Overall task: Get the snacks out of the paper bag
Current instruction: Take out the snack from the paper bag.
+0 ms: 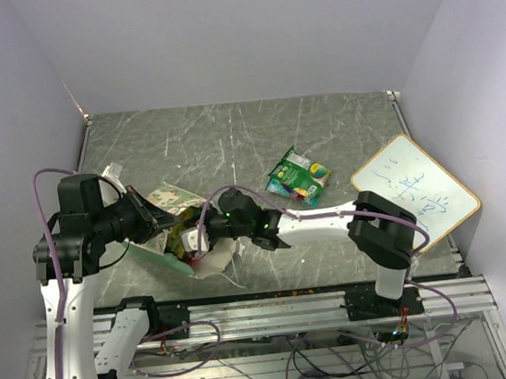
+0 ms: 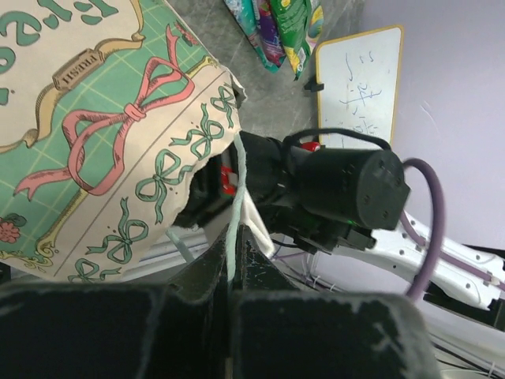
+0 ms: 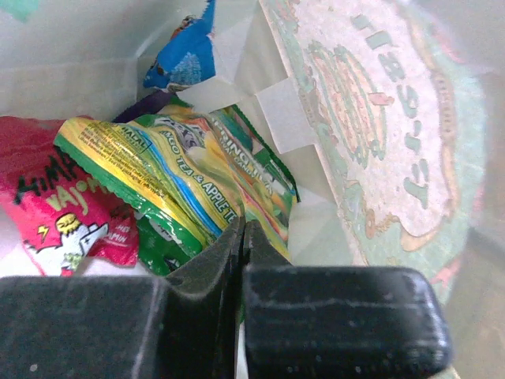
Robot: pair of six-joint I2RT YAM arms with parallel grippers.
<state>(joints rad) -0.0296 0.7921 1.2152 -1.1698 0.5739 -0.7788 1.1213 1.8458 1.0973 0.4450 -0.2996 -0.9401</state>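
The green-and-yellow packet's edge is only between the ends of my right gripper's fingers, so I will open them and grip the packet (image 3: 207, 188) deeper before I pull it out.
The paper bag (image 1: 176, 204) lies on its side at the table's near left, its mouth toward the right arm. My left gripper (image 1: 161, 223) is shut on the bag's handle; in the left wrist view the thin pale-green strip sits between the closed jaws (image 2: 234, 235), beside the bow-printed bag (image 2: 118, 142). My right gripper (image 1: 193, 240) reaches into the bag's mouth. In the right wrist view it (image 3: 243, 227) is shut on the edge of a green-and-yellow snack packet (image 3: 166, 174). A red packet (image 3: 47, 213) and a blue one (image 3: 185, 59) lie inside too. Two or three packets (image 1: 298, 176) lie on the table.
A wood-framed whiteboard (image 1: 415, 194) lies at the right edge of the table; it also shows in the left wrist view (image 2: 359, 79). The right arm's black wrist (image 2: 347, 185) sits close to the bag's mouth. Purple walls enclose the table.
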